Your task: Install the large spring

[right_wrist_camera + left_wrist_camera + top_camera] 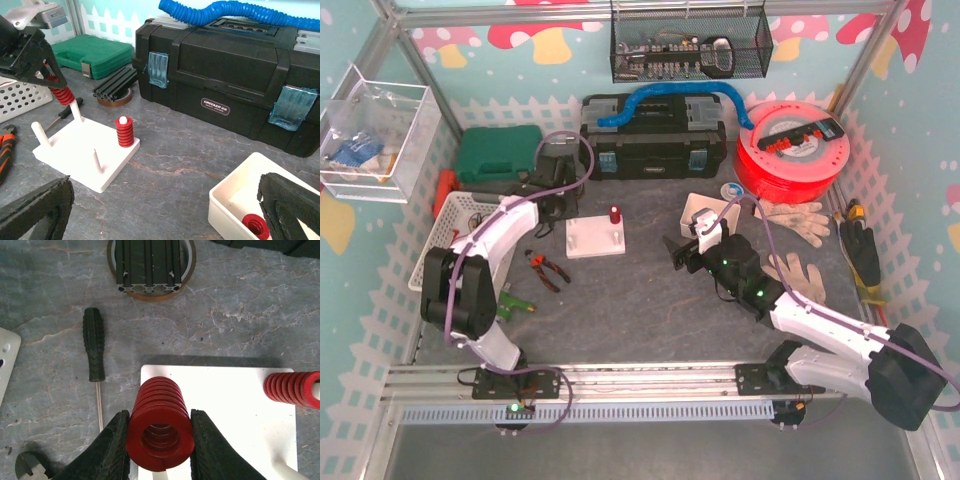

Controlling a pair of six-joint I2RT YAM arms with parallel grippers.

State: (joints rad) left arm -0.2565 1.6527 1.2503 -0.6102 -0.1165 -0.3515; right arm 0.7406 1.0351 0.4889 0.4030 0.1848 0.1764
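I should let go of the large red spring with my left gripper on the white plate's back corner peg (572,223) (161,387) nearest the screwdriver.
My left gripper (160,440) is shut on the large red spring (160,427), which it holds lying along the fingers over the far-left part of the white peg plate (235,410). In the right wrist view the spring (61,94) sits tilted at the top of a white peg (77,112). A smaller red spring (124,132) stands on another peg of the plate (595,238). My right gripper (165,200) is open and empty over the table, right of the plate and beside a white box (235,192).
A red spring (256,226) lies in the white box. A screwdriver (94,352) and a tape roll holding a black extrusion (150,265) lie left of and behind the plate. Orange pliers (548,270), a white basket (455,235), a black toolbox (655,135) and gloves (795,215) surround the area.
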